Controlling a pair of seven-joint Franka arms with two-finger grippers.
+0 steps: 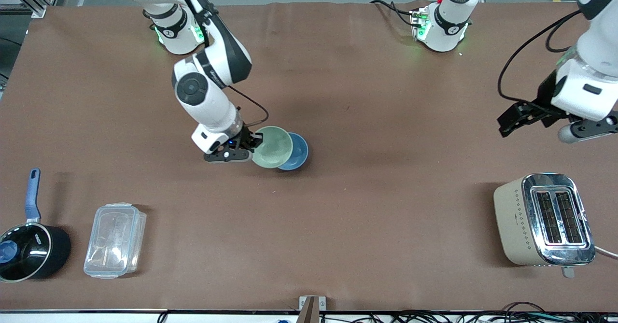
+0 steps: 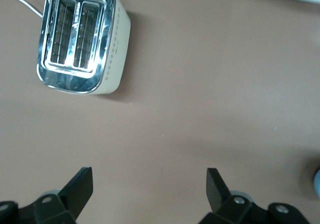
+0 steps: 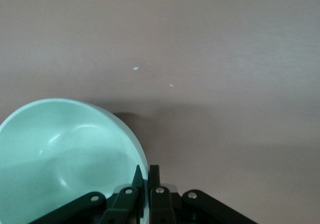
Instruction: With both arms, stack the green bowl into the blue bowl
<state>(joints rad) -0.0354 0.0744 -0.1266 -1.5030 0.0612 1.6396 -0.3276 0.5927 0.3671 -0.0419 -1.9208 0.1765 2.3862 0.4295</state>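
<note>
Next, my right gripper lets go of the green bowl upright, nested in the hollow of the blue bowl [image 1: 288, 151] on the brown table.
My right gripper [image 1: 255, 141] is shut on the rim of the pale green bowl [image 1: 272, 147], holding it tilted over the blue bowl [image 1: 295, 153], which sits on the brown table mid-way across and is partly covered by it. In the right wrist view the green bowl [image 3: 65, 154] fills the lower corner with its rim pinched between the fingers [image 3: 148, 176]. My left gripper [image 1: 507, 122] is open and empty, raised over the table at the left arm's end; in its wrist view [image 2: 150, 184] it shows only bare table between the fingers. A sliver of the blue bowl [image 2: 317, 183] shows at that view's edge.
A beige and chrome toaster [image 1: 543, 219] stands near the front camera at the left arm's end, also in the left wrist view [image 2: 80, 37]. A clear plastic container [image 1: 114, 240] and a black saucepan with a blue handle [image 1: 26, 245] sit at the right arm's end.
</note>
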